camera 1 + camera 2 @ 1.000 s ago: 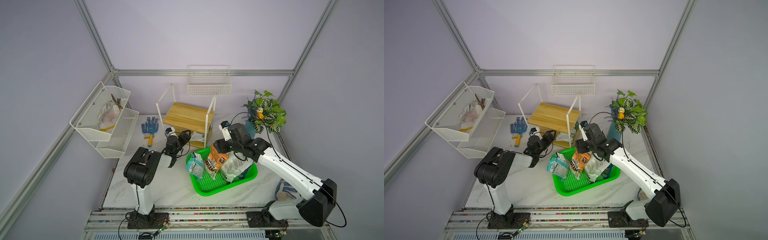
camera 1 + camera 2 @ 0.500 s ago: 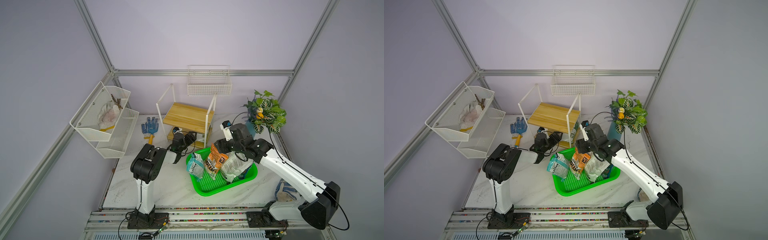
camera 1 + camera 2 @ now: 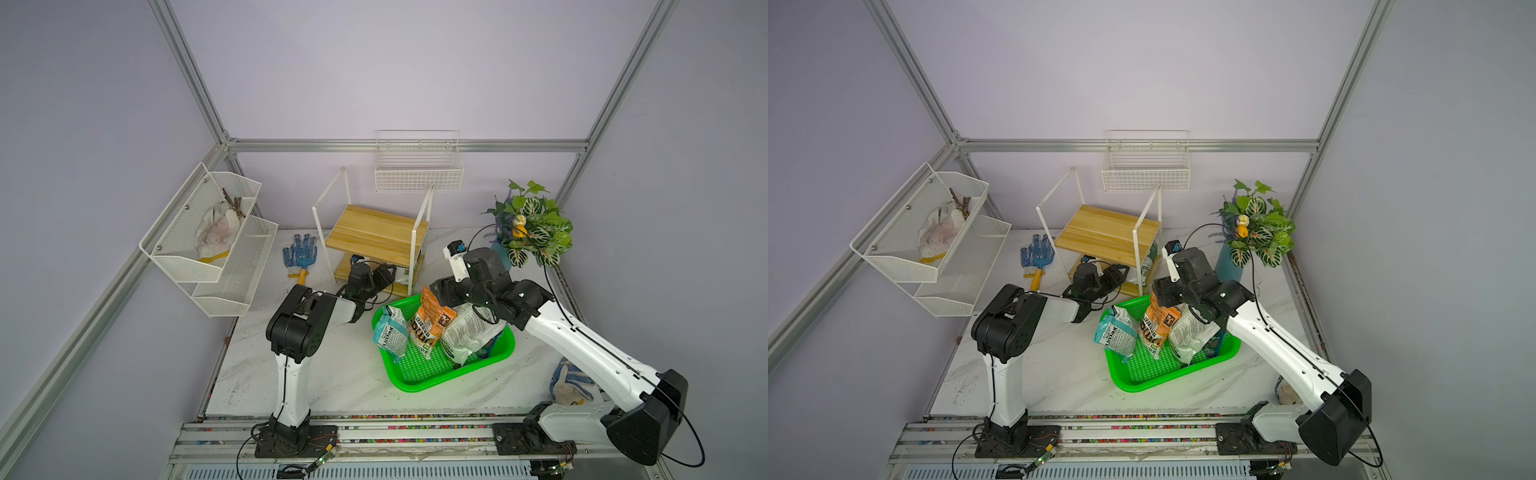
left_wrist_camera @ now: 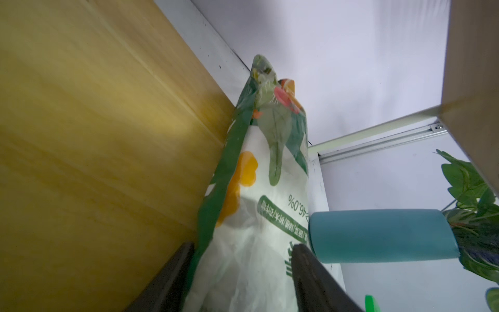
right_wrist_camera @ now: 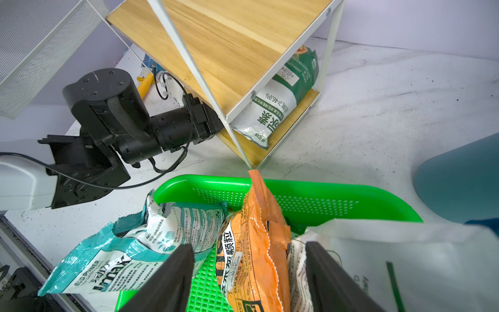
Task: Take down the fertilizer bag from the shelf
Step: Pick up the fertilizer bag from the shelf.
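Observation:
The robot's right gripper should next take hold of the free corner of the white end [image 5: 262, 139] of the fertilizer bag, beside the left gripper.
The shelf [image 3: 376, 232] [image 3: 1108, 232] [image 5: 229, 40] has light wooden boards in a thin white frame and stands at the back middle of the table. The fertilizer bag [image 4: 256, 216] [image 5: 278, 105] [image 3: 1146, 266], white and green, lies on its lower board under the top board. My left gripper [image 4: 243, 247] [image 3: 386, 272] reaches into that lower tier and is closing around the bag's near end, one finger on each side. My right gripper [image 5: 249, 244] [image 3: 440, 291] hangs open over the green tray [image 3: 415, 382], straddling an upright orange bag [image 5: 251, 243] without touching it.
The tray also holds a teal bag [image 3: 390, 332] and a white bag [image 3: 469, 332]. A plant in a teal vase [image 3: 532, 224] stands right of the shelf. A mesh rack [image 3: 216, 249], a wire basket [image 3: 417, 170] and a blue glove with a trowel [image 3: 300, 253] are at the back.
My left arm has pushed forward into the shelf's lower tier and its jaws have narrowed around the fertilizer bag. The right arm has barely moved.

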`<state>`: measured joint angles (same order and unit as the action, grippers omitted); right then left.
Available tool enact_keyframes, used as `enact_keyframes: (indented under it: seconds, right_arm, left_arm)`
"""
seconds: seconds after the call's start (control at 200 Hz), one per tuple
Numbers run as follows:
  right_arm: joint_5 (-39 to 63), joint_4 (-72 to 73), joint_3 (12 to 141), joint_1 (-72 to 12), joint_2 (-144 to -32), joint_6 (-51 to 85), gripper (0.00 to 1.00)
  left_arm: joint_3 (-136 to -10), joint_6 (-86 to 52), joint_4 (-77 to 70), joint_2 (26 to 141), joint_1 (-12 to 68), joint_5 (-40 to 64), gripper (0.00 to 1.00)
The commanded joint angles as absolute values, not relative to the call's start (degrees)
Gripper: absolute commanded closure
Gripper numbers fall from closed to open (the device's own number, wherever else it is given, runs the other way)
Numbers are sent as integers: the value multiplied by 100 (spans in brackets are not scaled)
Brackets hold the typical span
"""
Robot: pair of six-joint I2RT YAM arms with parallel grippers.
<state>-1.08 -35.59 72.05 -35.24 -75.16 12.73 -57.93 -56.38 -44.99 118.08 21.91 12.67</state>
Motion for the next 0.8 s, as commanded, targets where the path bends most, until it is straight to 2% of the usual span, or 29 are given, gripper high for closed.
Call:
enact_keyframes:
  seconds: [0.0, 0.095, 0.125, 0.34, 0.79]
  right_arm:
    - [-171, -3429, 7132, -3524, -7436, 1283, 30]
    - [-192, -3439, 7125, -3522, -7414, 1292, 29]
    - [-192, -3432, 7119, -3522, -7409, 1292, 30]
    - [-143, -3437, 7132, -3522, -7431, 1308, 30]
    - [0, -3436, 7316, -3520, -7505, 1160, 30]
  left_arm:
    - [-6146, -5646, -4623, 11872, 2217, 1448, 62]
    - [-5834, -5846, -4983, 11759, 2143, 1260, 94]
    - [-5717, -5945, -5111, 11716, 2106, 1193, 100]
    - [-5054, -6347, -5754, 11209, 1847, 1007, 100]
    - [-4194, -5872, -5419, 9629, 1784, 833, 100]
